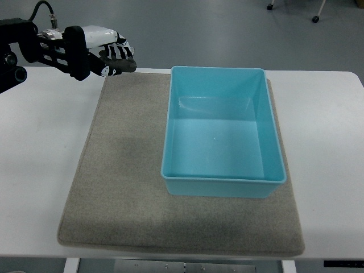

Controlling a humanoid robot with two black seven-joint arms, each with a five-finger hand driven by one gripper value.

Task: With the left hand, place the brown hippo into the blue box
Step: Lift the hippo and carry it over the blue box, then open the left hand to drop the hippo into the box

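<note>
My left gripper is going to let go of the brown hippo near the middle of the blue box's bottom (206,131), a little toward the bare mat.
My left hand (116,57) hovers at the upper left, above the far left corner of the mat. Its black and white fingers are curled around a small dark brown object, the brown hippo (127,65), of which only a bit shows past the fingertips. The light blue box (219,70) stands on the right half of the mat with nothing inside it. Its near left corner lies well to the right of and below the hand in the picture. The right arm is out of sight.
A grey-brown felt mat (119,182) covers the middle of the white table (40,148). Chair casters (314,19) stand on the grey floor beyond the table's far edge.
</note>
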